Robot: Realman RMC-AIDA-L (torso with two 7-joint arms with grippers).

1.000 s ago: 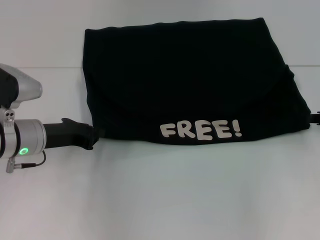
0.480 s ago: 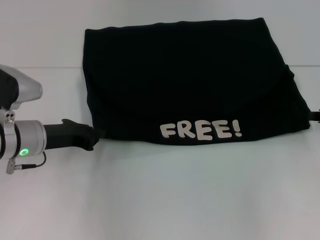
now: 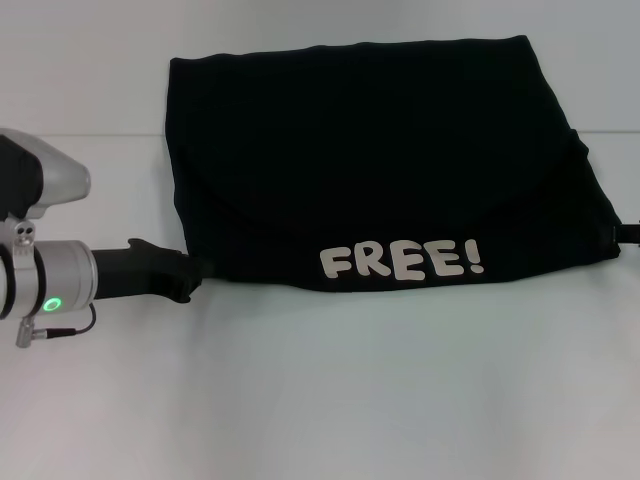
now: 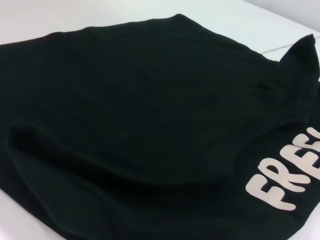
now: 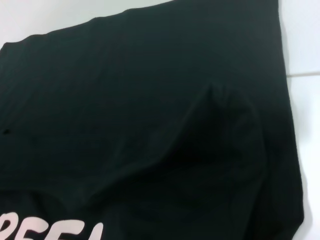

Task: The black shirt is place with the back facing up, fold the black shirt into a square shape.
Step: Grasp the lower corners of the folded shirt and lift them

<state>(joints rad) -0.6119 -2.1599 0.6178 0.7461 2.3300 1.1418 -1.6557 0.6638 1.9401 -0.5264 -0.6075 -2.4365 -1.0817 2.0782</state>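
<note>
The black shirt's far edge lies beyond the table seam, so my right gripper will retake the shirt's near corner (image 3: 607, 256) and help my left gripper drag the shirt closer before folding.
The black shirt (image 3: 370, 160) lies folded into a wide block on the white table, with pale "FREE!" lettering (image 3: 402, 262) along its near edge. My left gripper (image 3: 196, 270) reaches in from the left, its tip at the shirt's near-left corner. Only a sliver of my right gripper (image 3: 630, 232) shows, at the shirt's near-right corner by the frame edge. The left wrist view is filled by the shirt (image 4: 140, 110) and part of the lettering (image 4: 287, 175). In the right wrist view the shirt (image 5: 125, 100) has a raised crease.
The white table (image 3: 350, 400) stretches bare in front of the shirt. A thin seam line (image 3: 100, 135) crosses the table behind the left arm. The left arm's silver wrist (image 3: 50, 285) with a green light sits at the left edge.
My left arm has crept slightly right toward the shirt's corner. The right gripper has come a little farther into the frame. The shirt has not moved.
</note>
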